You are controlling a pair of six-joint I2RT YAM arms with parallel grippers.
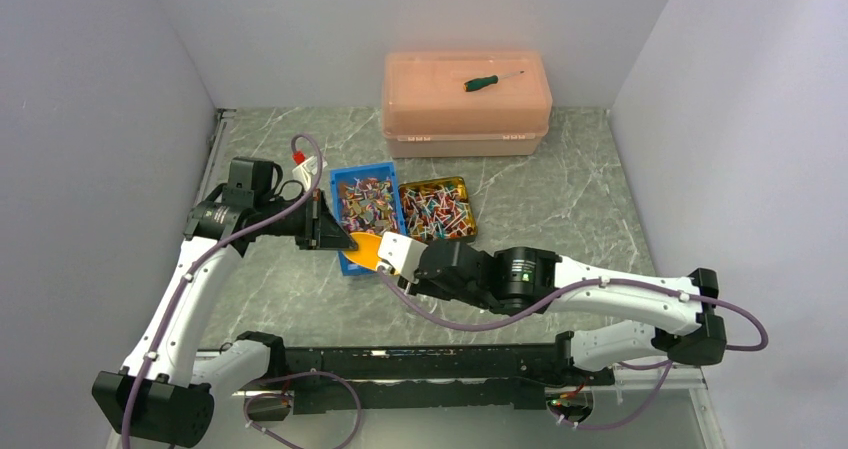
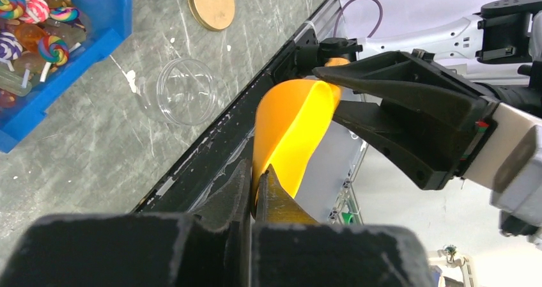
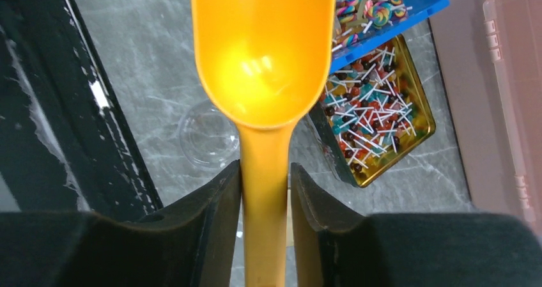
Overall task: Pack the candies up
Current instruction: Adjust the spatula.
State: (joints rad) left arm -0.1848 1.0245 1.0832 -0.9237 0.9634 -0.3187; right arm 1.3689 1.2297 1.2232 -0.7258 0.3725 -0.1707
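The scoop's handle is held too far down by my right gripper, so that gripper should open and grip close to the scoop's bowl (image 3: 265, 139) while my left gripper keeps the scoop steady.
The candies fill a blue bin (image 1: 338, 181) as a colourful heap (image 1: 367, 207) and a gold tin (image 1: 470, 204) as another heap (image 1: 437, 209); both heaps also show in the right wrist view, in the tin (image 3: 371, 108) and the bin (image 3: 374, 6). An empty orange scoop (image 1: 365, 249) hangs over the bin's near corner. My right gripper (image 3: 265, 185) is shut on the scoop's handle. My left gripper (image 2: 259, 178) is shut on the rim of the scoop's bowl (image 2: 294, 127), facing the right gripper (image 2: 358, 95).
A clear round jar (image 2: 184, 90) stands open on the marble top near the black front rail (image 2: 211, 146), with a round tan lid (image 2: 211, 2) beyond it. A peach lidded box (image 1: 465, 104) carrying a green-handled screwdriver (image 1: 490, 81) sits at the back.
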